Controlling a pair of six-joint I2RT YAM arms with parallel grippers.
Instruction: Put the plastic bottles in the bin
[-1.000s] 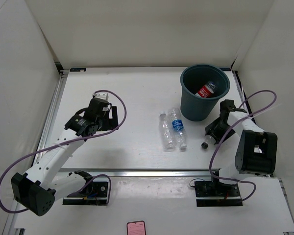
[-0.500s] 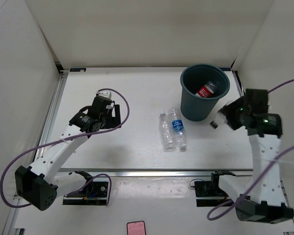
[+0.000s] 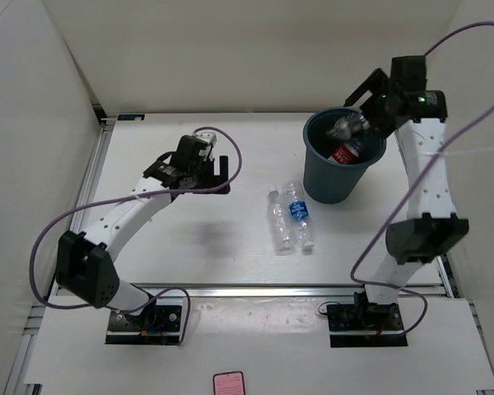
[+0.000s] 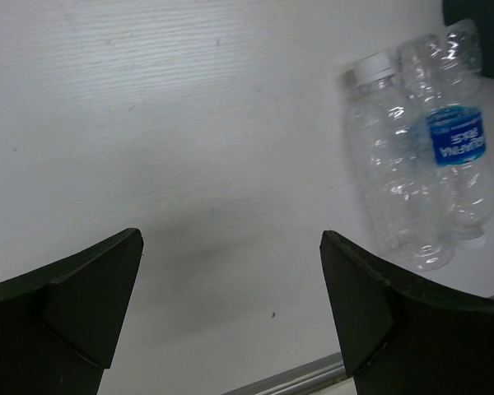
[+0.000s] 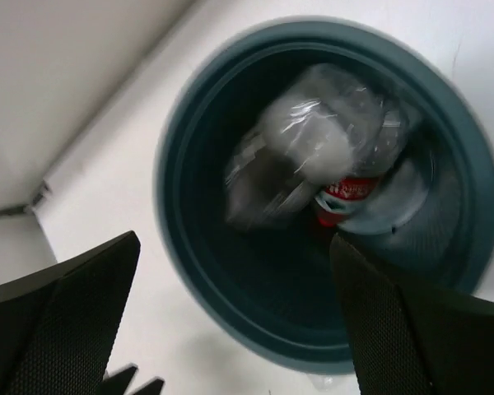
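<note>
I should close my left gripper on the upper part of the unlabelled bottle (image 3: 276, 206) (image 4: 380, 100), below its white cap.
The bin (image 3: 314, 156) stands at the back right, and a red-labelled bottle (image 3: 344, 153) lies inside it. Over the bin's mouth my right gripper (image 3: 365, 107) is open with nothing between its fingers. A short clear bottle (image 5: 309, 148), blurred, is free of the fingers inside the bin's rim (image 5: 171, 206), above the red-labelled bottle (image 5: 350, 189). An unlabelled bottle (image 3: 280, 220) and a blue-labelled bottle (image 3: 299, 216) lie side by side at mid-table. To their left, above the table, my left gripper (image 3: 221, 174) hangs open and empty. The left wrist view shows both bottles (image 4: 387, 164) (image 4: 457, 148) to the right of its fingers.
White walls close in the table on the left, back and right. A metal rail (image 3: 255, 289) runs along the near edge. Purple cables loop from both arms. A small pink object (image 3: 228, 383) lies beyond the rail at the bottom.
My right arm rose from the table right of the bin, carrying the short bottle over the bin, and opened; the bottle has left its fingers. My left gripper moved back and right.
</note>
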